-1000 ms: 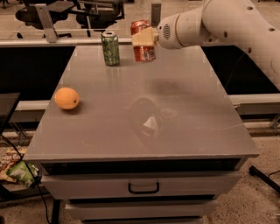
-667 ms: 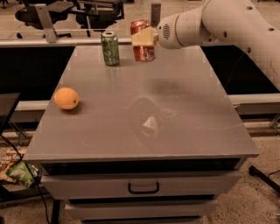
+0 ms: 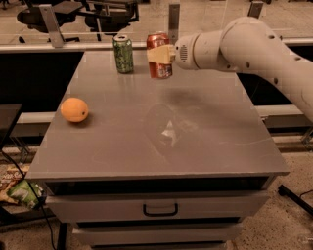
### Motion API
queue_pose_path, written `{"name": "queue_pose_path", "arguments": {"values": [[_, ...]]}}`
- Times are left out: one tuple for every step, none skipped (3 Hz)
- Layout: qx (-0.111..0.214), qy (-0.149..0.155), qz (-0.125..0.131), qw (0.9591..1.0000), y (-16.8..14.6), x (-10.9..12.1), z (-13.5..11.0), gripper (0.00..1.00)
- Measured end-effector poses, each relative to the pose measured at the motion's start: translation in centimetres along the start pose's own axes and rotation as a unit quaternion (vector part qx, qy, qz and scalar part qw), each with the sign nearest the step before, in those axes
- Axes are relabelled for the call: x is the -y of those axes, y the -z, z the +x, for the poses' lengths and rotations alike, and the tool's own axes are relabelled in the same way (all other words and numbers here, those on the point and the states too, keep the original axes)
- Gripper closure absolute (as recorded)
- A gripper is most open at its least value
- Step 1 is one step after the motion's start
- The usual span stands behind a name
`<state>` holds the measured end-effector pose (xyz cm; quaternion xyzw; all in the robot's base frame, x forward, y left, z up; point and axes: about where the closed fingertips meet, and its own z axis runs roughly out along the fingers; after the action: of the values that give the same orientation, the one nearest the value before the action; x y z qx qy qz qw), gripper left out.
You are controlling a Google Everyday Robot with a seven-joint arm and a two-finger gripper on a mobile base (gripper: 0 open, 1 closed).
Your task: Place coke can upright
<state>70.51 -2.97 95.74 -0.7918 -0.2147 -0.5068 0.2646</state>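
Observation:
Next, I stand the coke can on the grey table, a little nearer the drawer than the green can (image 3: pixel 150 92), with my gripper. The coke can is now upright near the table's far edge.
The red coke can (image 3: pixel 159 68) is held upright over the far part of the grey table (image 3: pixel 156 122), right of a green can (image 3: pixel 123 53). My gripper (image 3: pixel 161 54) reaches in from the right on the white arm, and its tan fingers (image 3: pixel 162 53) are closed across the can's upper half. The can's base is still well above the tabletop, being lowered.
An orange (image 3: pixel 74 109) lies on the table's left side. The table has a drawer with a handle (image 3: pixel 160 210) in front. Office chairs (image 3: pixel 63 12) and a rail stand behind. A snack bag (image 3: pixel 17 188) lies on the floor at left.

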Motion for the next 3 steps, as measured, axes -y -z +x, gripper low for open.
{"name": "queue_pose_path", "arguments": {"values": [[-0.023,0.003,-0.006,0.9997,-1.0,-0.2,-1.4,1.0],[-0.048,0.014,-0.013,0.9986,-1.8,-0.1,-2.3,1.0],[-0.076,0.028,-0.02,0.9965,-2.2,0.0,-2.8,1.0]]}}
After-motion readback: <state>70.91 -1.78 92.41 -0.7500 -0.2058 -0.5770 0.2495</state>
